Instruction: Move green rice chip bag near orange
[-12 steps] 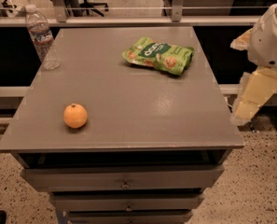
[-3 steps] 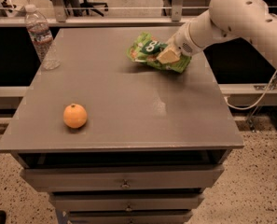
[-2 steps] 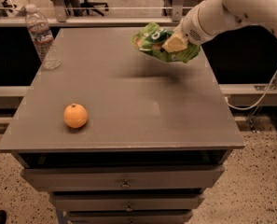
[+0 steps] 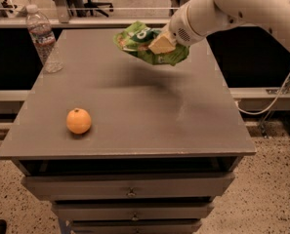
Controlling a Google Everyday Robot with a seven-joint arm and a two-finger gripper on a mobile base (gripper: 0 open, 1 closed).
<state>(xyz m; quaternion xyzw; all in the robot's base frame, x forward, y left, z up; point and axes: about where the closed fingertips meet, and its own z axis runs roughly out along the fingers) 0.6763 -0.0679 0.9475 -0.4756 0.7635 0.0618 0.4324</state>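
Note:
Next, my gripper lets go of the green rice chip bag on the grey table (image 4: 108, 87), just behind the orange and toward the middle.
The green rice chip bag (image 4: 147, 44) hangs in the air above the back middle of the grey table (image 4: 134, 111), its shadow on the tabletop below. My gripper (image 4: 162, 45) is shut on the bag's right part and reaches in from the upper right on a white arm. The orange (image 4: 78, 121) sits on the table near the front left, well apart from the bag.
A clear plastic water bottle (image 4: 45, 38) stands upright at the table's back left corner. Drawers (image 4: 130, 191) run below the tabletop. A white cable (image 4: 276, 96) hangs at the right. Office chairs stand behind a rail at the back.
The gripper closed on the bag at the back right, lifted it off the table and has carried it leftward and forward in the air. The orange and bottle have not moved.

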